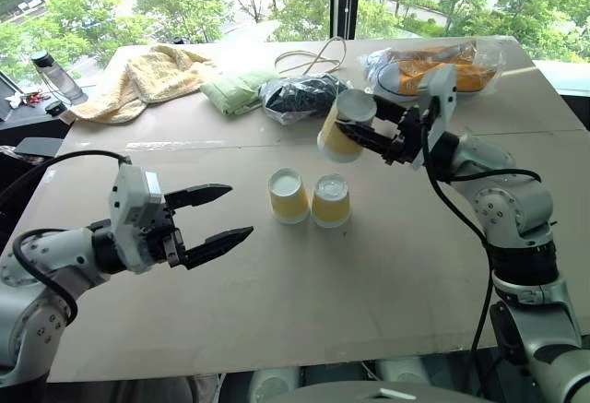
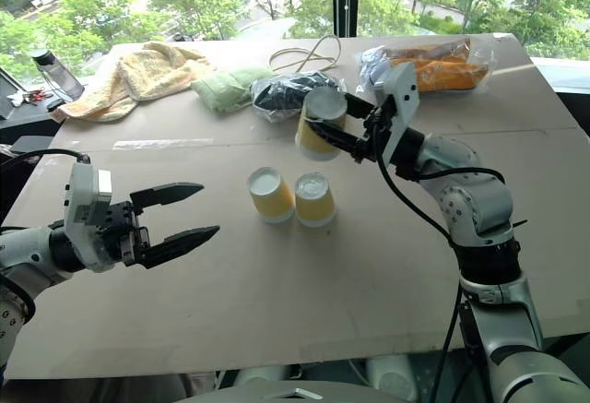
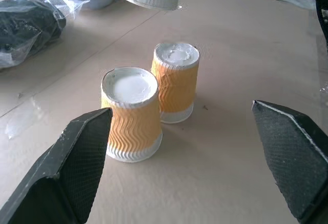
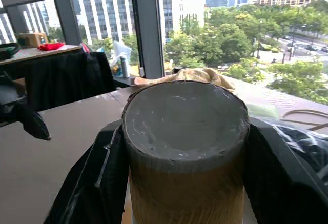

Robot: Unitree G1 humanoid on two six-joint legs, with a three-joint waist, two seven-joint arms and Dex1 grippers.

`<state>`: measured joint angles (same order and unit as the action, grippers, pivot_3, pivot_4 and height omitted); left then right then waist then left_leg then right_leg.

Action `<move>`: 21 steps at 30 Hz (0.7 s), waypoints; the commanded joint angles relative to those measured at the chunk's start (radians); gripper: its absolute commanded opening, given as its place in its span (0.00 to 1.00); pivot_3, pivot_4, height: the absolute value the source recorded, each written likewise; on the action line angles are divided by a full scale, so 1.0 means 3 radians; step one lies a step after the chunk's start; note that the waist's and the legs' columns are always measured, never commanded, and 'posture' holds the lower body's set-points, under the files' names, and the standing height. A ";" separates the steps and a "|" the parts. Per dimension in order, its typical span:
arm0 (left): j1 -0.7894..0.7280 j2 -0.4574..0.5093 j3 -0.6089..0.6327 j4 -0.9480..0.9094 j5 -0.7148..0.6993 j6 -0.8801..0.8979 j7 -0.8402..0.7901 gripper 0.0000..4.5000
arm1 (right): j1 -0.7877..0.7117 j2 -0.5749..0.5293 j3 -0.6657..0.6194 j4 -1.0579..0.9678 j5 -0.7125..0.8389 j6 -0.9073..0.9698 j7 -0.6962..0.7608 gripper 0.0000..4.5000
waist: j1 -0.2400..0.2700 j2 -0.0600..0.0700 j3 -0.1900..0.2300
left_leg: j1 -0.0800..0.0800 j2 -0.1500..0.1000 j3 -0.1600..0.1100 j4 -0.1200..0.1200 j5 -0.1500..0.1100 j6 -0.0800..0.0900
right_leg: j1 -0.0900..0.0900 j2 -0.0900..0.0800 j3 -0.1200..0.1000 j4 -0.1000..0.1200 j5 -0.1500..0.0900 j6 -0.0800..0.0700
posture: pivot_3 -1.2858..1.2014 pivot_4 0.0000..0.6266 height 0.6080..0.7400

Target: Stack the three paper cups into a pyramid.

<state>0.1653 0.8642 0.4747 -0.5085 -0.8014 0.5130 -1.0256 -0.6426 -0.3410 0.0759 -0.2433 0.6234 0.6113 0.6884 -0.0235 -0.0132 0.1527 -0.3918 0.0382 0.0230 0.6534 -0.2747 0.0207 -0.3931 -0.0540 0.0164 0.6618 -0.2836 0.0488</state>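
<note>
The paper cup in my right gripper should be let go on the upturned bases of both standing cups [image 1: 311,186], across the spot where they meet.
Two yellow-orange paper cups stand upside down and side by side in the middle of the table, the left cup [image 1: 288,195] touching or nearly touching the right cup [image 1: 331,200]. A third cup [image 1: 343,126] hangs tilted in the air above and behind them, with my right gripper [image 1: 359,133] shut on its sides. In the right wrist view this cup [image 4: 185,147] sits between the black fingers [image 4: 100,178], base up. My left gripper [image 1: 221,214] is open, to the left of the pair, pointing at them, with nothing in it.
At the back of the table [image 1: 369,283] lie a yellow towel [image 1: 147,76], a green cloth [image 1: 235,89], a black bag in plastic [image 1: 297,99], a bagged orange and grey item [image 1: 442,66] and a looped cord [image 1: 313,57]. A bottle [image 1: 57,76] stands far left.
</note>
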 commanded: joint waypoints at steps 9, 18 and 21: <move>0.0119 -0.0102 0.0159 -0.0106 0.0014 -0.0160 0.0034 1.00 | -0.0287 0.0008 0.0301 -0.0172 0.0036 0.0424 0.0096 0.50 | 0.0027 -0.0002 -0.0001 | -0.0015 -0.0005 -0.0001 0.0005 0.0000 -0.0001 | -0.0012 -0.0001 -0.0005 -0.0002 0.0001 0.0000 | 0.52 0.24 1.00; 0.0070 -0.0156 0.0083 -0.0141 -0.0015 -0.0161 0.0096 1.00 | -0.0234 -0.0031 0.0397 -0.0096 -0.0161 0.0325 0.0219 0.50 | 0.0020 -0.0002 -0.0001 | -0.0015 -0.0004 0.0000 0.0005 0.0000 -0.0001 | -0.0014 0.0008 -0.0010 0.0001 0.0001 0.0001 | 0.52 0.24 1.00; 0.0044 -0.0157 0.0069 -0.0138 -0.0015 -0.0164 0.0087 1.00 | -0.0219 -0.0019 0.0392 -0.0085 -0.0192 0.0322 0.0229 0.50 | 0.0020 -0.0002 -0.0001 | -0.0015 -0.0004 -0.0001 0.0005 0.0000 -0.0001 | -0.0014 0.0008 -0.0011 0.0001 0.0001 0.0001 | 0.52 0.24 1.00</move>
<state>0.1856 0.8181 0.4857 -0.5211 -0.7889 0.4786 -0.9990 -0.7002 -0.3498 0.2013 -0.2519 0.5628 0.7330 0.7458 -0.0175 -0.0139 0.1522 -0.3963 0.0371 0.0228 0.6548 -0.2745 0.0205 -0.3973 -0.0514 0.0130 0.6621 -0.2834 0.0491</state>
